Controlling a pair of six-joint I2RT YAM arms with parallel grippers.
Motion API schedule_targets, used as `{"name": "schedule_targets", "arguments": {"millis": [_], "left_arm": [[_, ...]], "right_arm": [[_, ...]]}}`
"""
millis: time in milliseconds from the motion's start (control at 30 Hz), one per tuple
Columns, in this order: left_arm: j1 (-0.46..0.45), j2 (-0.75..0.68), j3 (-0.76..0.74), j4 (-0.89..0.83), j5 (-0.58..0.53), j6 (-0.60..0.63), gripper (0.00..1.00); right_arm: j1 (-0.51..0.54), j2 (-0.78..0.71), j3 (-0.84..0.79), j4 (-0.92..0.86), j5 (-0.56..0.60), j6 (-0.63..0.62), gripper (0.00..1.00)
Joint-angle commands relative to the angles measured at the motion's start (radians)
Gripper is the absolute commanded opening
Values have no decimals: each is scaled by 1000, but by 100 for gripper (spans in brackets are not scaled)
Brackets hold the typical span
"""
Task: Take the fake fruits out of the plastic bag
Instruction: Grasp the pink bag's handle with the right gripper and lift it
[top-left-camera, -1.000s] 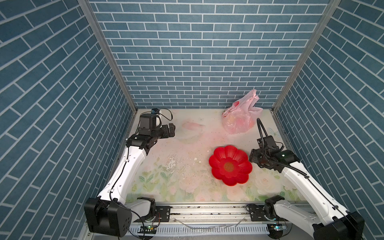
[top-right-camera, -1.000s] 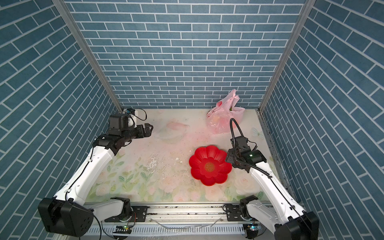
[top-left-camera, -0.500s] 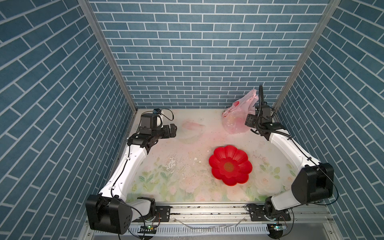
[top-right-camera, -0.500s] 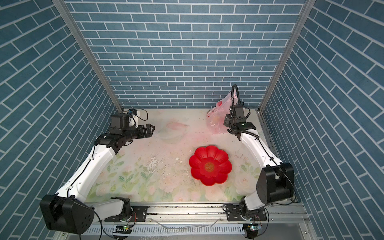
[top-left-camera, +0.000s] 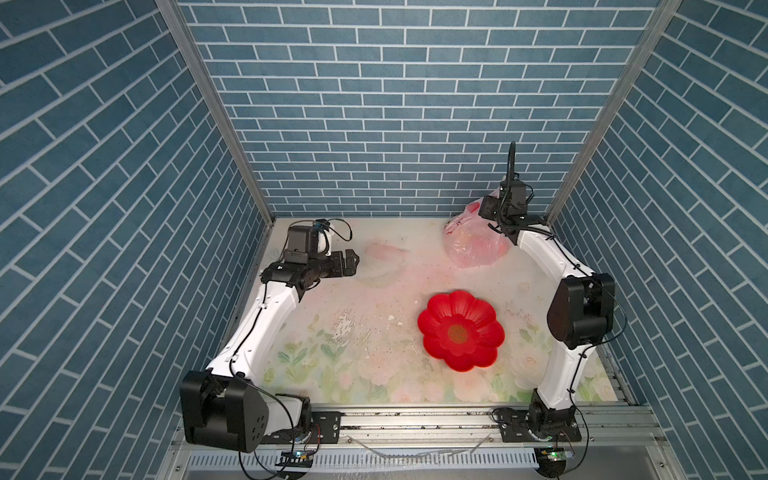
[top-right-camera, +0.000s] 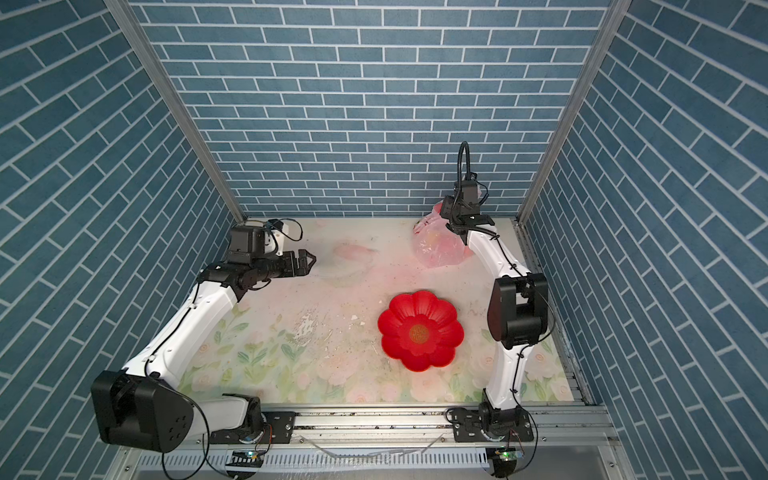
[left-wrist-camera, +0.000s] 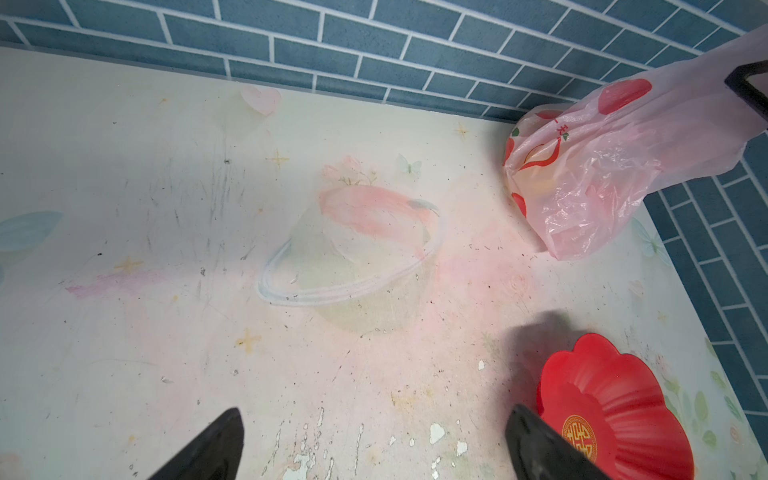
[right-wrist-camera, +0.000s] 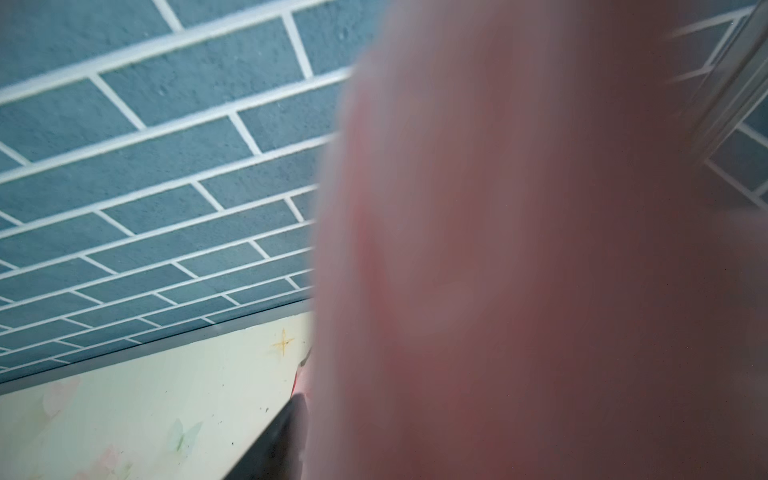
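Observation:
I will next use my left gripper to grab the plastic bag's upper part (top-left-camera: 475, 208) (left-wrist-camera: 708, 84), low on a handle next to the bag's opening.
The plastic bag (top-left-camera: 473, 245) (top-right-camera: 436, 249) is pale pink with red marks and sits in the back right corner, its top rising towards the wall. The fake fruits (left-wrist-camera: 538, 183) show only as dim orange and red shapes through the plastic. My right gripper (top-left-camera: 491, 210) (top-right-camera: 451, 210) is at the bag's upper part. In the right wrist view blurred pink plastic (right-wrist-camera: 540, 249) fills most of the picture, with one dark finger (right-wrist-camera: 282, 436) beside it and the other hidden. My left gripper (top-left-camera: 353, 264) (left-wrist-camera: 376, 411) hovers wide open over the left back of the table, holding nothing.
A red flower-shaped dish (top-left-camera: 436, 328) (top-right-camera: 395, 328) (left-wrist-camera: 615, 415) lies empty at the right middle of the table. Blue brick walls close in the back and both sides. The flowered table cover (top-left-camera: 365, 332) is worn and flaked in the middle.
My right arm has swung from beside the red dish to the back right corner, up against the bag's top. The left arm has barely moved.

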Motion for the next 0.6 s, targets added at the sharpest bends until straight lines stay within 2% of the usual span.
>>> {"name": "schedule_targets", "arguments": {"millis": [0,33,133,267,500,567], "left_arm": [[-2,19,29,-21,13,20,99],[-2,24,29,-24,10,23,99],[-2,37,30,-27,5,27,99],[-2,48,29,-24,10,19,99],[0,67,44,-50,-2,-29,99],[3,64,50,-57,7,-45,99]], "right_arm": [[-6,64,92,4,-8,-34,49],[-6,80,111,-3,-14,-34,38],[-5,106,137,0,-60,-34,18],[0,103,133,9,-156,-42,3],[89,108,202,-89,-306,-88,0],[141,115,230,-120,-309,-80,0]]}}
